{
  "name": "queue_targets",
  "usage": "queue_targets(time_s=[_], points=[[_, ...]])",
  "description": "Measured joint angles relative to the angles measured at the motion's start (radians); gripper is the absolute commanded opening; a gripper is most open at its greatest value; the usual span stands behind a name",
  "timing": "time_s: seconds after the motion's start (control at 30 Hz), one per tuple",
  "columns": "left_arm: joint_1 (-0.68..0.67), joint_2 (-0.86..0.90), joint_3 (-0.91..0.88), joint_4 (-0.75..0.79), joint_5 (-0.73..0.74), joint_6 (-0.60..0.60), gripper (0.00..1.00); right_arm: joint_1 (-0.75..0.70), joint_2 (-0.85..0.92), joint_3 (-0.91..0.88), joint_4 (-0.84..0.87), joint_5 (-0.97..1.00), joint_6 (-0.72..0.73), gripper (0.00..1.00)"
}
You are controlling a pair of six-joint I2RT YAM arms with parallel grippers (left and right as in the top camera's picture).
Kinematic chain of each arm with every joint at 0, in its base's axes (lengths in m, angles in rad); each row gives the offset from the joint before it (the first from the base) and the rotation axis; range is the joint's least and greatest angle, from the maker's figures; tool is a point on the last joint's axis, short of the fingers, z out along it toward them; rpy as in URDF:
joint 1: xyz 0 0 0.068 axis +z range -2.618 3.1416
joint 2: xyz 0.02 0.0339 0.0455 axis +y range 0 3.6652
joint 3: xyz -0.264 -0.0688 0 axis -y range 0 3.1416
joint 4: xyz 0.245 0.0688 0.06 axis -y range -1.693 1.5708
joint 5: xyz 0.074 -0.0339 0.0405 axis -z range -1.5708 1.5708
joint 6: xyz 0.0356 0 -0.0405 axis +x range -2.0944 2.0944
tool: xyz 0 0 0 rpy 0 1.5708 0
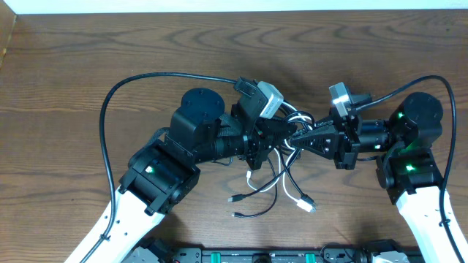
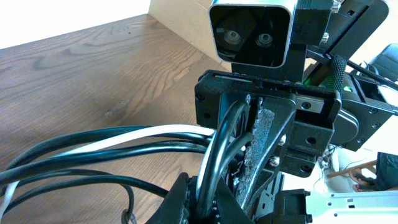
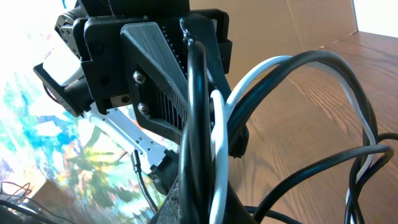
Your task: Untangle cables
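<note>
Next, my right gripper opens and backs away from the cords (image 3: pixel 337 62), because it holds the same black and white cords as my left gripper.
The cables (image 1: pixel 281 175) are a tangle of thin black cords and one white cord at the table's middle, held up between both grippers, with loose plug ends hanging toward the front. My left gripper (image 1: pixel 281 131) is shut on the cable bundle; its wrist view shows black cords and the white cord (image 2: pixel 124 140) running into its jaws (image 2: pixel 208 199). My right gripper (image 1: pixel 296 137) faces it tip to tip and is shut on the same bundle; black and white cords (image 3: pixel 214 124) pass through its jaws (image 3: pixel 208 199).
Thick black arm cables arc over the table at the left (image 1: pixel 106 117) and right (image 1: pixel 447 95). A white plug (image 1: pixel 307 206) and small black plugs (image 1: pixel 235 197) lie near the front edge. Bare wooden tabletop (image 1: pixel 146 44) stretches behind the arms.
</note>
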Motion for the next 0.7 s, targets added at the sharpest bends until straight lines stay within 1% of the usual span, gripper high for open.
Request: queue_targets(time_s=[0.07, 0.1, 0.27, 0.3, 0.33, 0.37, 0.47, 0.63, 0.7], points=[[0.0, 0.0, 0.0, 0.0, 0.0, 0.0, 0.07, 0.0, 0.0, 0.0, 0.0, 0.0, 0.0, 0.02], [0.0, 0.0, 0.0, 0.0, 0.0, 0.0, 0.07, 0.0, 0.0, 0.0, 0.0, 0.0, 0.0, 0.06], [0.0, 0.0, 0.0, -0.003, 0.0, 0.003, 0.07, 0.0, 0.0, 0.0, 0.003, 0.008, -0.005, 0.49], [0.0, 0.0, 0.0, -0.006, 0.0, 0.009, 0.08, 0.0, 0.0, 0.0, 0.006, 0.015, -0.01, 0.55], [0.0, 0.0, 0.0, -0.01, 0.0, 0.015, 0.08, 0.0, 0.0, 0.0, 0.004, 0.021, -0.008, 0.58], [0.0, 0.0, 0.0, -0.014, -0.001, 0.019, 0.07, 0.0, 0.0, 0.0, 0.005, 0.027, -0.01, 0.6], [0.001, 0.0, 0.0, -0.029, -0.001, 0.024, 0.08, -0.001, 0.0, 0.0, 0.004, 0.052, -0.008, 0.63], [0.026, 0.0, 0.0, -0.063, -0.001, 0.027, 0.07, -0.041, 0.0, 0.0, 0.004, 0.069, -0.008, 0.64], [0.036, 0.0, 0.0, -0.074, -0.001, 0.027, 0.07, -0.067, 0.0, 0.0, 0.004, 0.072, -0.008, 0.63]])
